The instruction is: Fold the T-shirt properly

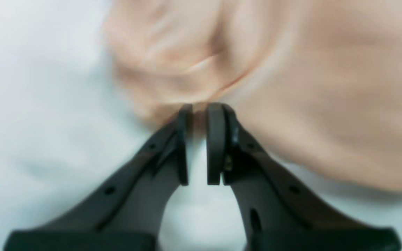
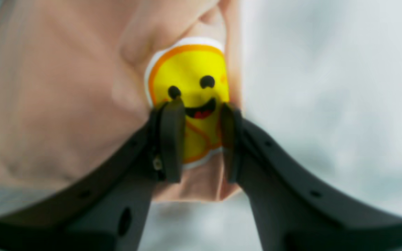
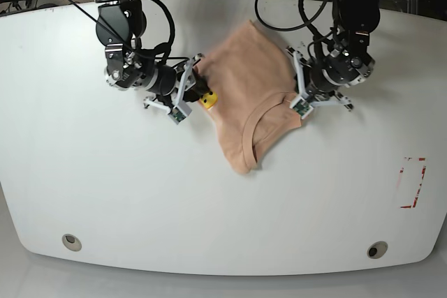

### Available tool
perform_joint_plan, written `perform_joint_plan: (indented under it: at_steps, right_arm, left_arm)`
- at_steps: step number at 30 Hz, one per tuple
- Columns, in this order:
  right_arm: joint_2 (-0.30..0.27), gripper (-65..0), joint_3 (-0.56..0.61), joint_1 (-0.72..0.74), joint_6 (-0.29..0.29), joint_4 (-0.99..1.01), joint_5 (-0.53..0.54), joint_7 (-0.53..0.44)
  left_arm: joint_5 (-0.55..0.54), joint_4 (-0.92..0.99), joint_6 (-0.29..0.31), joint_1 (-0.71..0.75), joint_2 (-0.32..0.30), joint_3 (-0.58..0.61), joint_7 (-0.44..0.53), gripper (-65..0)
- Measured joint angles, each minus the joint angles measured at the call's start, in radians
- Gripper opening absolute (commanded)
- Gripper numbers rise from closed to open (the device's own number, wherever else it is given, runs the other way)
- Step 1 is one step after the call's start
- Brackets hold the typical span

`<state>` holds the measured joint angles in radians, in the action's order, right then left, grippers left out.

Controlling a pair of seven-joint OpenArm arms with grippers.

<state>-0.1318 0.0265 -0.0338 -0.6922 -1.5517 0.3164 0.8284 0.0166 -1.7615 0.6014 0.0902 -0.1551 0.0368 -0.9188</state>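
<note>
Next, my left gripper releases the peach T-shirt on the white table, whose edge [image 3: 292, 98] is now held between the ends of that gripper's fingers.
The peach T-shirt [image 3: 248, 68] lies bunched in the middle of the white table, its ribbed collar [image 3: 260, 122] turned toward the front. In the base view my right gripper [image 3: 199, 92] is parted at the shirt's left edge by the yellow smiley print [image 3: 208, 99]. The right wrist view shows that gripper's fingers apart over the T-shirt [image 2: 47, 87], with the smiley face [image 2: 190, 69] between them. My left gripper [image 3: 299, 99] grips the shirt's right edge beside the collar. Up close, the left gripper [image 1: 201, 108] pinches the blurred peach T-shirt [image 1: 326, 87] at its tips.
The white table [image 3: 209, 207] has a red rectangular marking [image 3: 412, 183] near its right edge. Two round holes [image 3: 70, 242] [image 3: 377, 249] sit near the front corners. Cables run along the back behind both arms.
</note>
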Motion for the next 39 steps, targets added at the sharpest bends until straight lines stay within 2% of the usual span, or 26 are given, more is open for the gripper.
perform_joint_plan:
  at_steps: [6, 10, 14, 17, 21, 25, 28, 30, 33, 34, 36, 39]
  right_arm:
    - [0.105, -48.4, 0.013, -0.008, 0.003, -0.025, -0.017, 0.087]
    - [0.123, -48.4, 0.098, -0.005, 0.002, -0.019, -0.013, 0.091]
    - [0.149, -48.4, 0.126, 0.001, 0.047, -0.026, -0.002, 0.095]
    - [0.149, -48.4, 0.122, 0.009, 0.063, -0.082, 0.001, 0.092]
    - [0.12, -48.4, 0.119, 0.012, 0.064, -0.195, 0.004, 0.085]
    - [0.084, -48.4, 0.072, -0.003, 0.06, -0.229, 0.008, 0.086]
    - [0.082, -48.4, -0.024, -0.008, 0.061, -0.225, -0.006, 0.097]
    - [0.077, -48.4, -0.087, -0.006, 0.064, -0.225, -0.004, 0.092]
    - [0.071, -48.4, -0.145, -0.005, 0.061, -0.225, -0.002, 0.093]
    - [0.067, -48.4, -0.154, -0.006, 0.06, -0.225, -0.003, 0.093]
    - [0.057, -48.4, -0.165, -0.009, 0.013, -0.225, 0.004, 0.093]
    - [0.049, -48.4, -0.175, -0.011, 0.003, -0.226, 0.001, 0.095]
  left_arm:
    - [-0.002, 0.104, -0.003, -0.092, -0.052, -0.03, 0.013, -60.1]
    - [-0.005, 0.189, 0.0, -0.15, -0.068, -0.058, 0.005, -60.1]
    - [-0.002, 0.198, -0.001, -0.197, -0.071, -0.087, 0.006, -60.1]
    - [-0.01, 0.168, 0.002, -0.208, -0.07, -0.094, 0.005, -60.1]
    - [-0.016, -0.01, 0.064, -0.167, -0.063, -0.097, -0.003, -60.0]
    - [-0.003, -0.135, 0.047, -0.1, 0.018, -0.101, 0.0, -57.2]
    - [-0.013, -0.15, -0.001, -0.039, 0.075, -0.089, -0.006, -48.8]
    - [-0.011, -0.153, -0.072, -0.002, 0.111, -0.089, -0.008, -42.8]
    - [0.002, -0.153, -0.175, 0.034, 0.174, -0.094, -0.006, -37.8]
    - [0.005, -0.153, -0.211, 0.045, 0.194, -0.095, 0.017, -36.9]
    - [-0.002, -0.153, -0.277, 0.079, 0.227, -0.087, 0.106, -36.2]
    - [-0.002, -0.144, -0.36, 0.129, 0.241, -0.049, 0.219, -35.4]
